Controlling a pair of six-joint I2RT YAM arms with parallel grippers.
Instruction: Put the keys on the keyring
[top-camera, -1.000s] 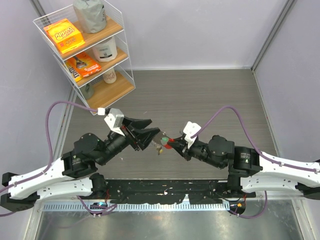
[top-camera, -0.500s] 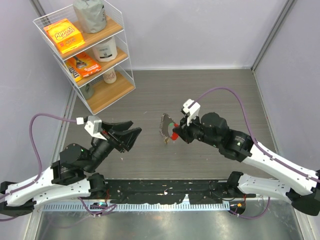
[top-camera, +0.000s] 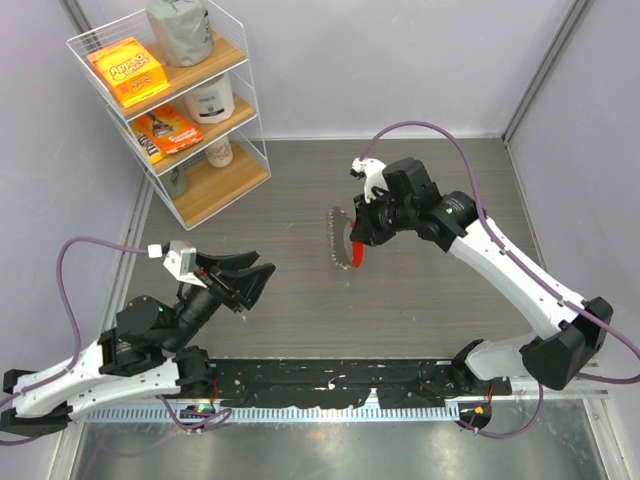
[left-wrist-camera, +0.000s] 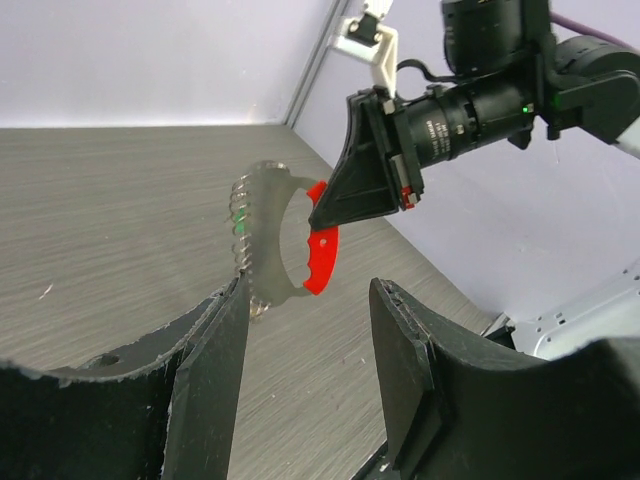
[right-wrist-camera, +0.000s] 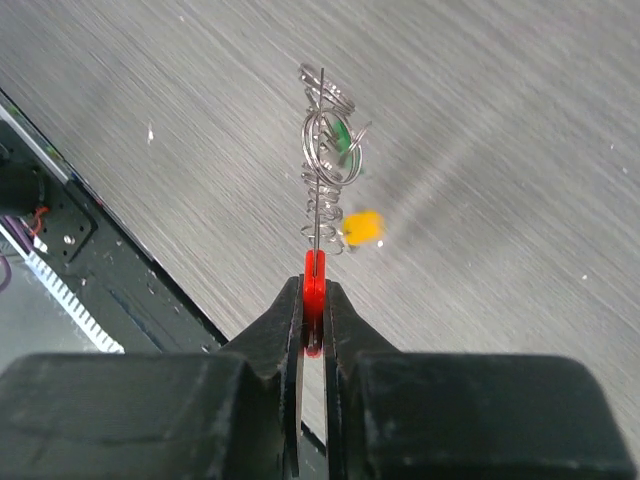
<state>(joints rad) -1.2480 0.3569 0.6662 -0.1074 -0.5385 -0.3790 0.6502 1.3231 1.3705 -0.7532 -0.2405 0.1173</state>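
I need to release the keyring flat on the table's middle, somewhat (top-camera: 358, 271) toward the black rail, with my right gripper.
My right gripper (top-camera: 358, 238) is shut on the red crescent (right-wrist-camera: 314, 272) of the keyring and holds it in the air above the table's middle. A flat grey metal plate edged with silvery wire coils is joined to the crescent. The green key head (right-wrist-camera: 340, 136) and the blurred yellow key head (right-wrist-camera: 364, 228) hang in those coils. The keyring also shows in the top view (top-camera: 343, 243) and in the left wrist view (left-wrist-camera: 320, 250), pinched by the right gripper (left-wrist-camera: 375, 185). My left gripper (top-camera: 258, 272) is open and empty, high at the near left, well apart from the keyring; its jaws stand wide in the left wrist view (left-wrist-camera: 308, 310).
A white wire rack (top-camera: 235, 140) with wooden shelves stands at the back left, holding orange boxes (top-camera: 127, 71), a grey bag (top-camera: 181, 30) and a white jar (top-camera: 210, 98). A black rail (top-camera: 330, 385) runs along the near edge.
My right arm has lowered the keyring and carried it away from me and to the right. My left gripper has drawn back to the near left, open, away from the keyring.
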